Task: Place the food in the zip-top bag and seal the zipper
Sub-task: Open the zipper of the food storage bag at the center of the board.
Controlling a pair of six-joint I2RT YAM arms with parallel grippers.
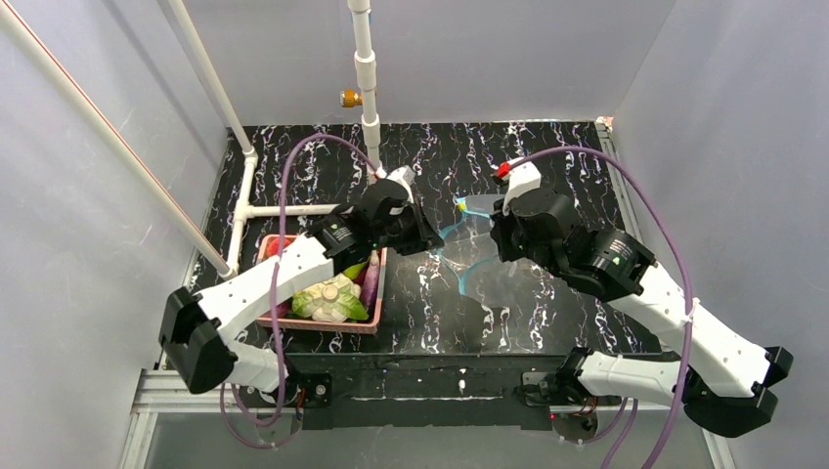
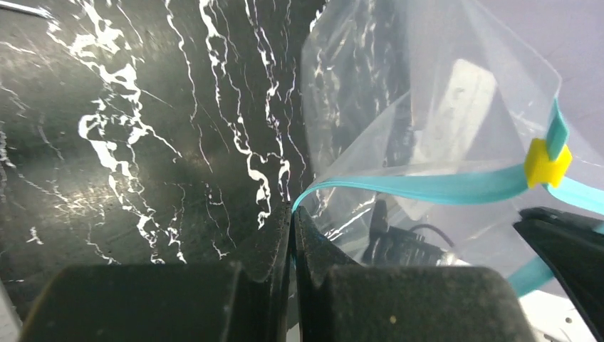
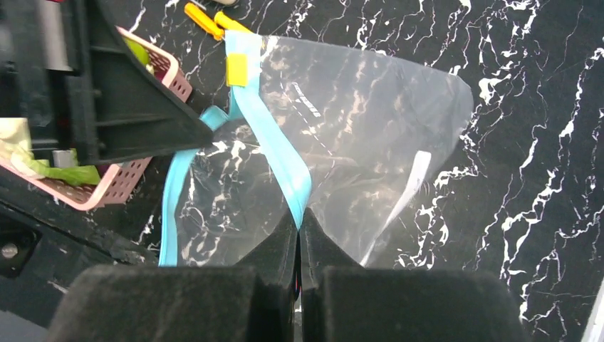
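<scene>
The left gripper's fingers pinch the bag's taut teal edge far from the yellow slider, so the robot's left gripper will open and take hold of the bag's edge nearer the slider (image 2: 456, 187).
The clear zip-top bag (image 1: 481, 256) hangs lifted between my two grippers at the table's middle. Its teal zipper (image 3: 274, 135) is parted into two lips, with a yellow slider (image 2: 547, 162) at one end. My left gripper (image 2: 293, 208) is shut on one lip. The right gripper (image 3: 299, 214) is shut on the other. I see no food inside the bag (image 3: 363, 114). The food lies in a pink basket (image 1: 323, 325) on the left: a white-and-green leafy head (image 1: 330, 299), a dark purple piece (image 1: 370, 280) and a green pear (image 1: 354, 270), partly under my left arm.
Yellow-handled screwdrivers (image 3: 206, 20) lie on the black marbled table beyond the bag. A white pipe frame (image 1: 283, 209) stands at the back left, with an upright pipe (image 1: 364, 68) at the back centre. Grey walls close in both sides.
</scene>
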